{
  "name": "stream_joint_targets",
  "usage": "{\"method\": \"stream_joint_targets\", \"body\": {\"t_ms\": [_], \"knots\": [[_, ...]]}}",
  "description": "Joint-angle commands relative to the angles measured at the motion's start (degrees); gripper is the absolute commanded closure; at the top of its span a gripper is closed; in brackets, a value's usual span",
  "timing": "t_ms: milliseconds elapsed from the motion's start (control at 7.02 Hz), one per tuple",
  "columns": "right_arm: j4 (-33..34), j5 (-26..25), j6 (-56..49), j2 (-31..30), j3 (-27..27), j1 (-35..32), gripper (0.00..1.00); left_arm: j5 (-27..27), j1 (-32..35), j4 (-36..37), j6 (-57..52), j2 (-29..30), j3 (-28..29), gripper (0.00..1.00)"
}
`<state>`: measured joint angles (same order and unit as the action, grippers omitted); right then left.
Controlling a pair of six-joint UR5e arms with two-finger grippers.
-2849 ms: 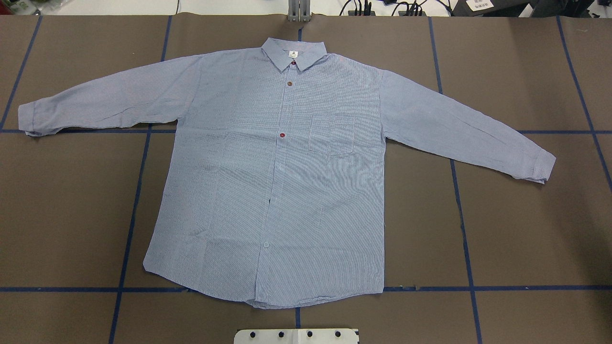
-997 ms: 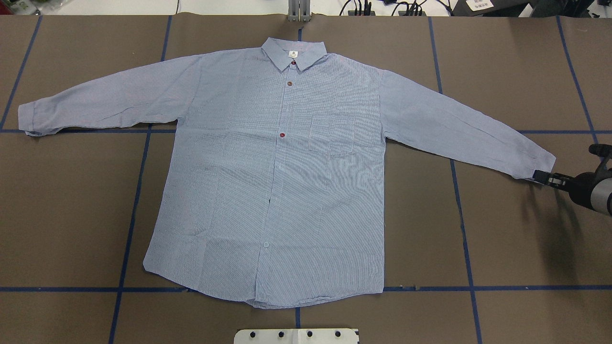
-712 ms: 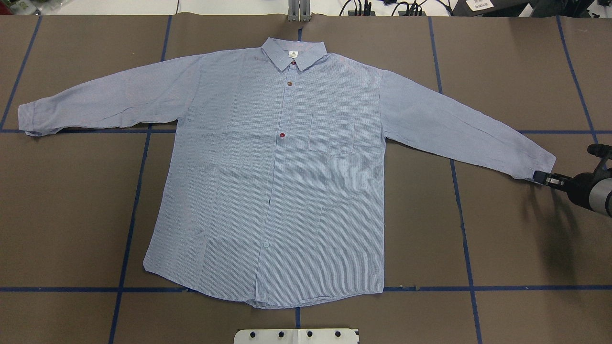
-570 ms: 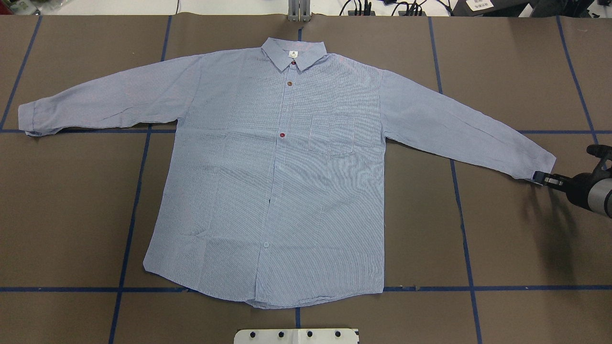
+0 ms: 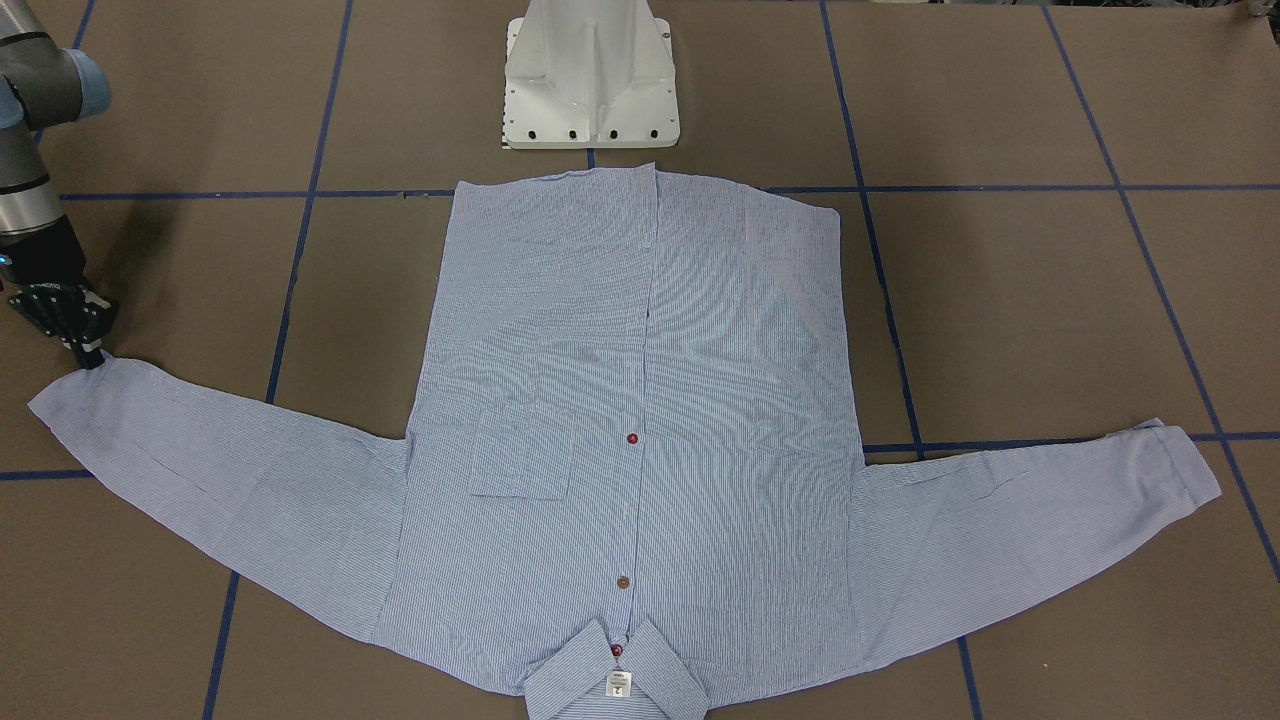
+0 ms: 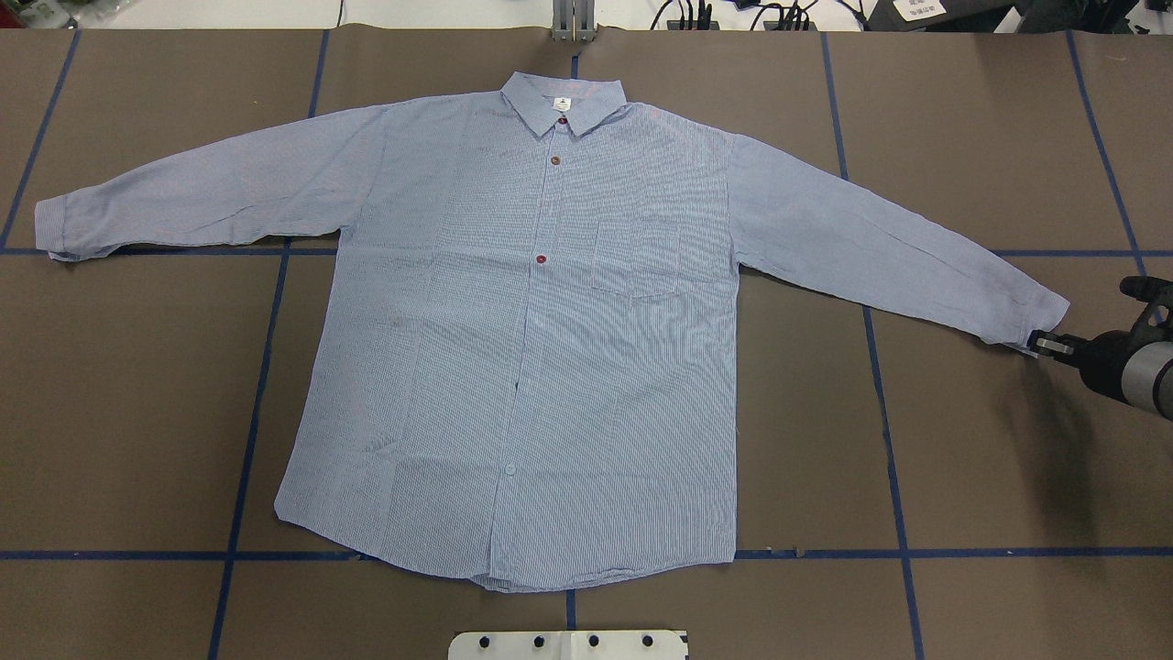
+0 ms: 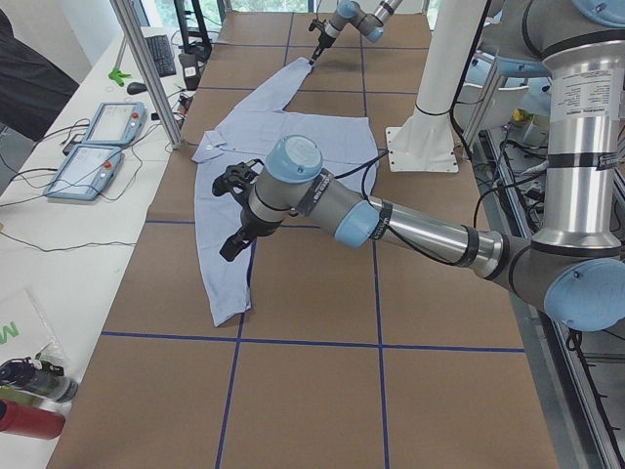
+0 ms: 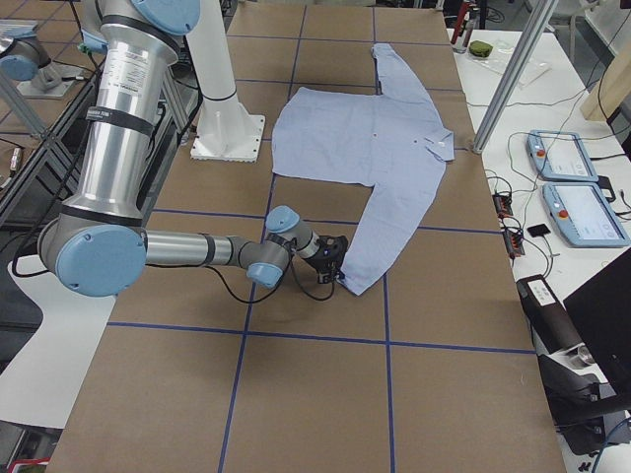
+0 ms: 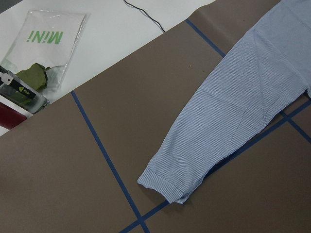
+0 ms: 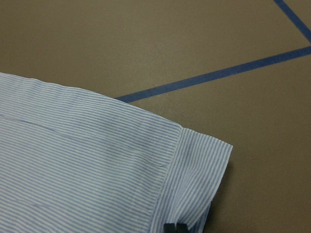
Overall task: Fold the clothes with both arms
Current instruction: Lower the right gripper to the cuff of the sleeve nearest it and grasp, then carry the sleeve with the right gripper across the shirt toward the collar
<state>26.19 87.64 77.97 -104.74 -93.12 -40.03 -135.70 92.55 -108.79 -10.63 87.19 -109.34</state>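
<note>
I need to use my right gripper to let go of the cuff on the shirt's front, across the button row from the chest pocket (image 5: 702,524).
The light blue striped shirt (image 6: 550,367) lies flat, front up, sleeves spread, collar (image 6: 563,101) at the far side. My right gripper (image 6: 1040,344) is low at the end of the shirt's right-hand sleeve. In the right wrist view its fingertips (image 10: 175,226) are closed together on the cuff's edge (image 10: 194,184). It also shows in the front view (image 5: 90,355) and the right view (image 8: 340,278). My left gripper (image 7: 227,217) hovers above the other sleeve (image 9: 233,121). It shows only in the left side view, so I cannot tell whether it is open or shut.
The white pedestal base (image 5: 590,75) stands at the robot's edge of the brown, blue-taped table (image 6: 962,458). A side table beyond the collar holds teach pendants (image 7: 98,147) and an aluminium post (image 7: 146,68). A plastic bag and bottles (image 9: 34,53) lie past the left cuff.
The right arm came in from the right to the sleeve cuff. Over the last second its gripper closed and the cuff corner moved a little with it.
</note>
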Motion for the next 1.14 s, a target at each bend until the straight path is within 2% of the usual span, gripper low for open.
{"method": "stream_joint_targets", "body": {"t_ms": [0, 142, 285, 712, 855, 997], "knots": [[2.0, 0.7, -0.5, 0.2, -5.7, -0.5, 1.00, 0.0, 0.0, 0.0, 0.0, 0.0, 0.0, 0.00], [7.0, 3.1, -0.6, 3.5, -7.7, -3.0, 1.00, 0.0, 0.0, 0.0, 0.0, 0.0, 0.0, 0.00], [14.4, 4.5, -0.6, 10.9, -7.9, -5.0, 1.00, 0.1, 0.0, 0.0, 0.0, 0.0, -0.1, 0.00], [41.6, 3.0, -0.5, 37.6, -7.5, -5.1, 1.00, 0.0, 0.0, -0.4, 0.0, 0.0, -0.2, 0.00], [48.1, 1.6, -0.1, 43.4, -7.4, -4.4, 1.00, 0.0, 0.0, -0.4, 0.0, 0.0, -0.1, 0.00], [48.7, 0.1, 0.1, 47.7, -6.6, -4.3, 1.00, 0.0, 0.0, -0.4, 0.0, 0.0, -0.1, 0.00]]}}
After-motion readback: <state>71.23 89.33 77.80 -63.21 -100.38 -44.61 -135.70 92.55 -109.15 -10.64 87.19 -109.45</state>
